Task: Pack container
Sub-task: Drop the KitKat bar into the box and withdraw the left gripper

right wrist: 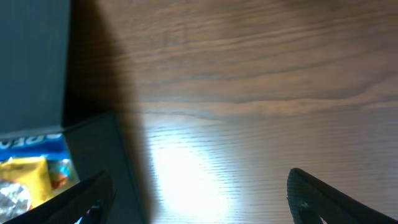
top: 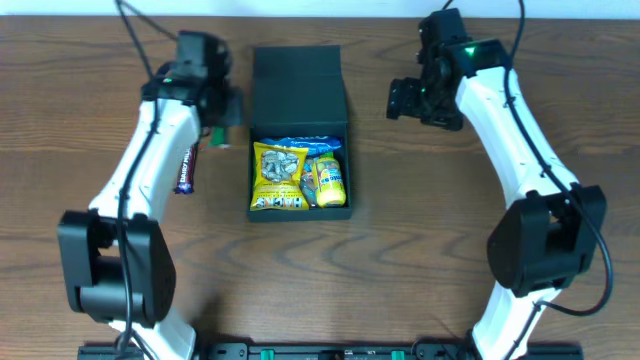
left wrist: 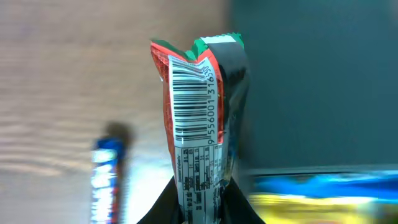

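The green snack packet will be released by my left gripper where the yellow packet meets the blue packet [top: 291, 146] [left wrist: 336, 194] inside the container. The snack packet is now upright just beside the box.
The dark teal container [top: 298, 75] stands at the table's middle, its flap lid folded back. Inside lie a yellow packet [top: 277, 176], a smaller yellow packet [top: 328, 180] and a blue packet [top: 300, 144]. My left gripper [top: 217, 130] is just left of the box, shut on a red and green snack packet [left wrist: 196, 118] with a barcode, which stands upright from the jaws [left wrist: 202, 202]. My right gripper [top: 408, 100] is open and empty to the right of the box. In the right wrist view its jaws [right wrist: 199, 199] spread wide over bare wood, with the box wall [right wrist: 118, 162] at the left.
A blue and purple candy bar [top: 186, 170] lies on the table left of the box, under my left arm. It also shows in the left wrist view [left wrist: 106, 180], blurred. The table is brown wood.
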Available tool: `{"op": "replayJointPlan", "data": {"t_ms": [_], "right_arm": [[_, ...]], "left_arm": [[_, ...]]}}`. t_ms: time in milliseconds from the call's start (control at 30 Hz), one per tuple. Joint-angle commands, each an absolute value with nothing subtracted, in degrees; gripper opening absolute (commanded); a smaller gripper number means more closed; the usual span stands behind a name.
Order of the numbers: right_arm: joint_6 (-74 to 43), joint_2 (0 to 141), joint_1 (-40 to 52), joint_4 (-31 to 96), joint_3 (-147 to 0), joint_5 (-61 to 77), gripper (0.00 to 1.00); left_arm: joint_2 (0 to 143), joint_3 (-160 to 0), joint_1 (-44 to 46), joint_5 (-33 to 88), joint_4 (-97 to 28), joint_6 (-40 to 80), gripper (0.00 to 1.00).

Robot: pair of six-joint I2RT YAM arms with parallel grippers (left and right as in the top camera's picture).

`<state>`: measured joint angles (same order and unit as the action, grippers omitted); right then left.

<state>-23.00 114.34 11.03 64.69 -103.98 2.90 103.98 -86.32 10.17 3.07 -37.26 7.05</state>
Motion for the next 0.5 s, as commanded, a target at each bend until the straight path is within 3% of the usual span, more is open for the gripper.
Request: {"op": "replayJointPlan", "data": {"t_ms": [0,133,267,367,467], "right_arm": [[-25.1,113.0,8.2,64.9,-105.0,1.7,0.89],[-25.7,113.0,5.1,65.6,-105.0,1.7,0.89],[-25.6,113.0,3.0,66.1,-105.0,1.7,0.92],[-24.9,113.0,2.1,66.2,-105.0,1.7,0.92],[-23.5,113.0,1.6,66.2,-105.0,1.7,0.93]], "left_arm": [[103.1,-87.8,15.2,7.1,-36.8,21.1,0.06],[104.1,-87.7,22.0,8.4,-35.5,31.2,0.06],[104.8,-87.5,26.3,8.4,-34.1,31.0,0.06],[105.1,-87.4,27.9,8.4,-31.6,13.3,0.06],[105.1,-87.4,28.5,8.1,-33.1,-21.6,0.06]]}}
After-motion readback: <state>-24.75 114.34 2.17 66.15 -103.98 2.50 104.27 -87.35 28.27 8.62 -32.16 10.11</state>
